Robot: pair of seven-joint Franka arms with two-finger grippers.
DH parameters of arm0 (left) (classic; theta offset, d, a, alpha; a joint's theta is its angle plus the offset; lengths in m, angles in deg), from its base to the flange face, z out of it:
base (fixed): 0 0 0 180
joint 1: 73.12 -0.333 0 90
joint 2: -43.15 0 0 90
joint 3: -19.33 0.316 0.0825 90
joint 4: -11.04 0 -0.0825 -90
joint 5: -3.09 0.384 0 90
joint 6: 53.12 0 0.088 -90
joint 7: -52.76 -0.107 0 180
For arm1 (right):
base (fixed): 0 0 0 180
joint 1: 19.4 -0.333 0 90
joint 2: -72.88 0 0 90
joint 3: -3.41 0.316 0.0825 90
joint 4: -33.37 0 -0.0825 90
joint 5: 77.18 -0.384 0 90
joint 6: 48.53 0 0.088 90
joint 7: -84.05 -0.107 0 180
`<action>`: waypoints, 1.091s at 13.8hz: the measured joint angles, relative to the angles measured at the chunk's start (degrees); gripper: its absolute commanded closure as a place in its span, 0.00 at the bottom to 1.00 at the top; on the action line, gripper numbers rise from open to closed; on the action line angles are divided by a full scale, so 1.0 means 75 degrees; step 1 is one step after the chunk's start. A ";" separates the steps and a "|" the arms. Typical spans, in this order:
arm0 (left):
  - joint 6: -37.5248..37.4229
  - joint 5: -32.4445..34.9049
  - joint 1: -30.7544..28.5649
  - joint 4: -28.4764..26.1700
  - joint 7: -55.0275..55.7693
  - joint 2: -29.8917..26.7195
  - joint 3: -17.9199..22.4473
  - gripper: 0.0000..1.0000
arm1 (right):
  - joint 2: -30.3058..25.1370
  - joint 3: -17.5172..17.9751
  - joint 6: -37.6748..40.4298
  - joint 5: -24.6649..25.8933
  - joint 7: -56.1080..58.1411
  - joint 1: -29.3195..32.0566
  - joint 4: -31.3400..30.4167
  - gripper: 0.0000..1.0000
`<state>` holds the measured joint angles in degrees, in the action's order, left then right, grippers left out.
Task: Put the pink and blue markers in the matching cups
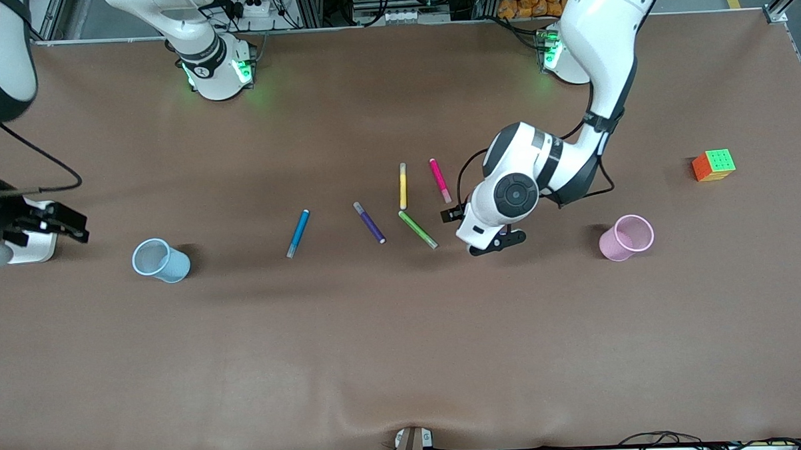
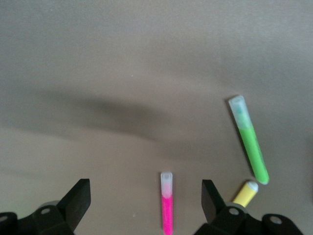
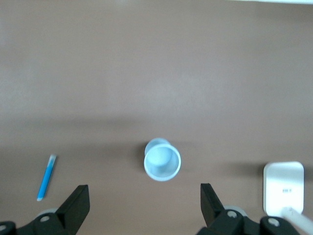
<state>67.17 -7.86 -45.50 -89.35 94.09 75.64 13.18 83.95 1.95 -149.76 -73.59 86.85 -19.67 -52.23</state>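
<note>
Next, I bring my left gripper over to the pink marker's pale cap (image 1: 446, 197) (image 2: 167, 184) and close it there, so that the pink body stays free.
The pink marker (image 1: 439, 180) lies on the brown table among other pens, pale cap toward the front camera. The blue marker (image 1: 298, 233) lies apart, toward the right arm's end. The pale blue cup (image 1: 160, 260) stands upright farther toward that end, and the pale pink cup (image 1: 626, 237) stands upright toward the left arm's end. My left gripper (image 1: 498, 243) hangs open above the table beside the pens. In the left wrist view the pink marker (image 2: 167, 205) shows between the open fingers of this gripper (image 2: 145, 200). My right gripper (image 1: 67, 223) is open and empty, up high near the blue cup (image 3: 162, 159); the blue marker (image 3: 46, 177) also shows there.
A yellow pen (image 1: 403, 185), a green pen (image 1: 418, 229) and a dark purple pen (image 1: 369, 222) lie close to the pink marker. A colour cube (image 1: 713, 165) sits near the left arm's end. A white flat block (image 3: 283, 188) lies under the right arm.
</note>
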 measured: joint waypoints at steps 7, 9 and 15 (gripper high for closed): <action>0.0959 -0.0563 0.0267 -0.0611 0.0001 0.0103 -0.0019 0.08 | 0.0129 0.0010 0.0165 0.0014 0.0000 -0.0022 0.0082 0.00; 0.1016 -0.0595 0.0391 -0.0652 0.0021 0.0111 -0.0020 0.14 | 0.0076 0.0019 0.0526 0.0014 0.0004 -0.0125 0.0124 0.00; 0.1096 -0.0815 0.0544 -0.0704 0.0026 0.0299 -0.0021 0.23 | 0.0243 0.0080 0.0809 0.0012 0.0646 -0.0804 0.0048 0.00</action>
<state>75.39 -13.97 -41.42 -94.63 94.28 77.89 13.03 85.78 2.55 -143.69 -73.50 91.69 -25.70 -51.86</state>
